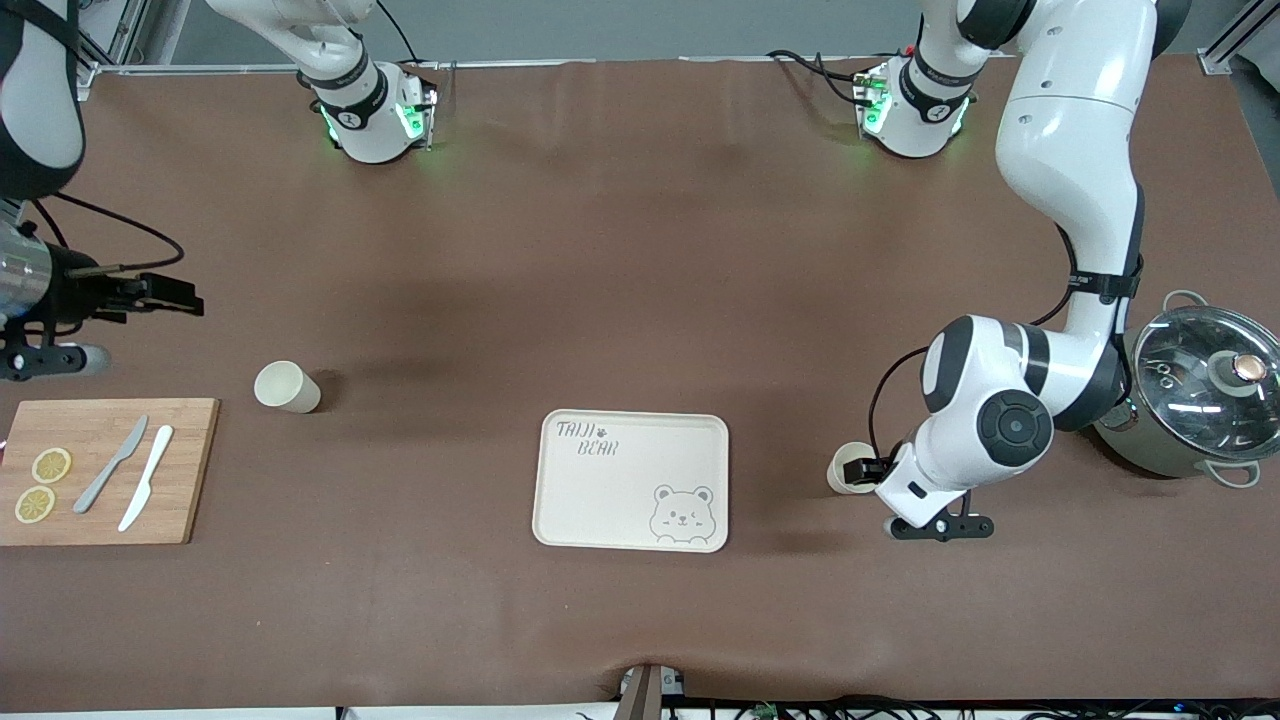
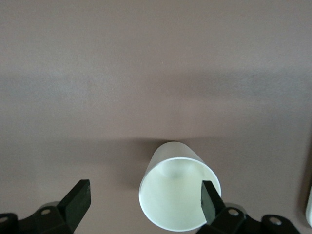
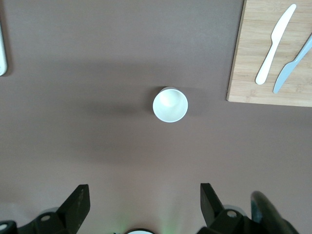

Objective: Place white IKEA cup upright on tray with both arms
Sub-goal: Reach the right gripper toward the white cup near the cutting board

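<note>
The white cup has a side toward the wooden cutting board. Next, my right gripper closes there on the white cup's rim (image 1: 257, 382) (image 3: 186, 108), with one finger inside the cup.
A cream-white tray (image 1: 632, 480) with lettering and a drawn bear lies near the table's middle. One white cup (image 1: 848, 467) sits beside it toward the left arm's end. My left gripper (image 1: 866, 468) is low at this cup and open. In the left wrist view the cup (image 2: 175, 195) turns its mouth to the camera; one finger (image 2: 209, 204) is at the rim inside the mouth and the other finger (image 2: 78, 200) stands well clear outside. My left gripper (image 2: 144, 202) grips nothing. A second white cup (image 1: 287, 387) stands toward the right arm's end. My right gripper (image 1: 175, 297) hangs open and empty above the table near this cup (image 3: 170, 105).
A wooden cutting board (image 1: 190, 470) with two lemon slices (image 1: 42, 485), a grey knife (image 1: 110, 465) and a white knife (image 1: 146, 478) lies at the right arm's end. A steel pot with a glass lid (image 1: 1195, 395) stands at the left arm's end.
</note>
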Available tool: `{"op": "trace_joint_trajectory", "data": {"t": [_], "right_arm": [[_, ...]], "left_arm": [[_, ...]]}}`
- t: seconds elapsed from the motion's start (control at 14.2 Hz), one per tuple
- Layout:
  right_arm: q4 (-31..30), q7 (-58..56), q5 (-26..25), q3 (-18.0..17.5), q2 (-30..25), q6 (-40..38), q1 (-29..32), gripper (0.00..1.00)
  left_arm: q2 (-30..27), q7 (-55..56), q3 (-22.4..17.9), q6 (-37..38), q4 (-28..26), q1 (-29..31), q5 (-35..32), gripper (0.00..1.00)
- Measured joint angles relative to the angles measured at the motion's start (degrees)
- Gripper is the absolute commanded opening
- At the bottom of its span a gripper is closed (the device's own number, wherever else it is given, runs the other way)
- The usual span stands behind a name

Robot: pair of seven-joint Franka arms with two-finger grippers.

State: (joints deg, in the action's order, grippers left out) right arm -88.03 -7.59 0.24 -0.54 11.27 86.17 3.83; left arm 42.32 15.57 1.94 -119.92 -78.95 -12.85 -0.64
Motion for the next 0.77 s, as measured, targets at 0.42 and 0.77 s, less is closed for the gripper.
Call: {"op": "trace_joint_trajectory", "data": {"t": [0.42,0.77], "right_arm": [[-0.12,0.00,-0.25,0.07,4.45,3.45,0.08,1.00],[-2.40,0.02,-0.28,0.27,7.71,8.38,1.29,1.00]], "left_arm": [[0.05,0.17,-0.02,-2.19,-2.06,0.05,-0.06,1.00],[0.05,0.19,-0.05,-3.73,-3.43,0.16,-0.06,1.00]]}}
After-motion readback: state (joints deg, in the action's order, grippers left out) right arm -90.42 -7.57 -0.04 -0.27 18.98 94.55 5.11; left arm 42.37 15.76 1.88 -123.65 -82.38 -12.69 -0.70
